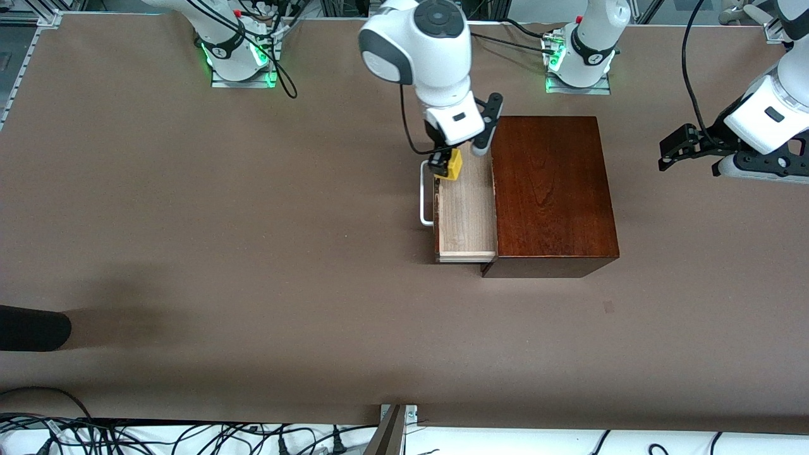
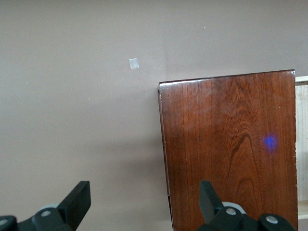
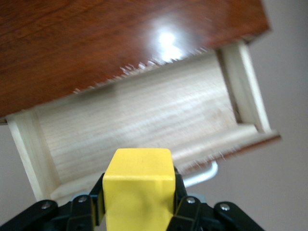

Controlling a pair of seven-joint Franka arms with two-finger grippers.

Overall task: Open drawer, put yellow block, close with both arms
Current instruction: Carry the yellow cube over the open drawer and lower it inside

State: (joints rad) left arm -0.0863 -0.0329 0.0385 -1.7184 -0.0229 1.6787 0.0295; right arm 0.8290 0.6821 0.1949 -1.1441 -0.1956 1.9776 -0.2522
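Note:
The yellow block will go down from my right gripper on the pale drawer tray (image 1: 455, 177) (image 3: 113, 148) beside the drawer's handle-side, toward the robot bases.
The drawer (image 1: 466, 215) is pulled out of the dark reddish-brown box (image 1: 550, 193) toward the right arm's end, its pale tray bare and its white handle (image 1: 425, 196) outermost. My right gripper (image 1: 445, 163) is shut on the yellow block (image 1: 452, 164) and holds it over the drawer's end nearest the robot bases. In the right wrist view the block (image 3: 138, 190) sits between the fingers above the open tray (image 3: 139, 125). My left gripper (image 1: 679, 146) is open and empty, waiting above the table at the left arm's end; its view shows the box top (image 2: 231, 149).
A dark object (image 1: 31, 328) lies at the table's edge toward the right arm's end, nearer the camera. A small pale mark (image 2: 134, 63) is on the brown table surface. Cables run along the table's front edge (image 1: 189, 436).

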